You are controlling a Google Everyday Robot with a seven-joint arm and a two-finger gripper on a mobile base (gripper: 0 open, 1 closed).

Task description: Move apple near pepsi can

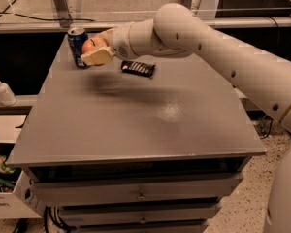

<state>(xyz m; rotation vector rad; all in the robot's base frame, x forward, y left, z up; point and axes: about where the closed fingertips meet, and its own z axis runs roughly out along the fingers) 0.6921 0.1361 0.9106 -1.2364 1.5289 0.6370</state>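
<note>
The robot's gripper should release the apple on the grey table [96, 59] between the pepsi can and the black candy bar wrapper.
The apple [90, 44] is red-orange and sits between the cream fingers [98, 57] of my gripper [94, 50], which is shut on it. I hold it low over the far left corner of the grey table [136, 120], right beside the pepsi can [77, 45]. The can is dark blue with a silver top and stands upright just left of the apple, partly hidden by it. My white arm [208, 47] reaches in from the right.
A flat black candy bar wrapper [137, 68] lies on the table just right of the gripper. A white pump bottle [2, 90] stands on a shelf left of the table. Drawers [136, 193] are below the tabletop. A rail [39, 25] runs behind.
</note>
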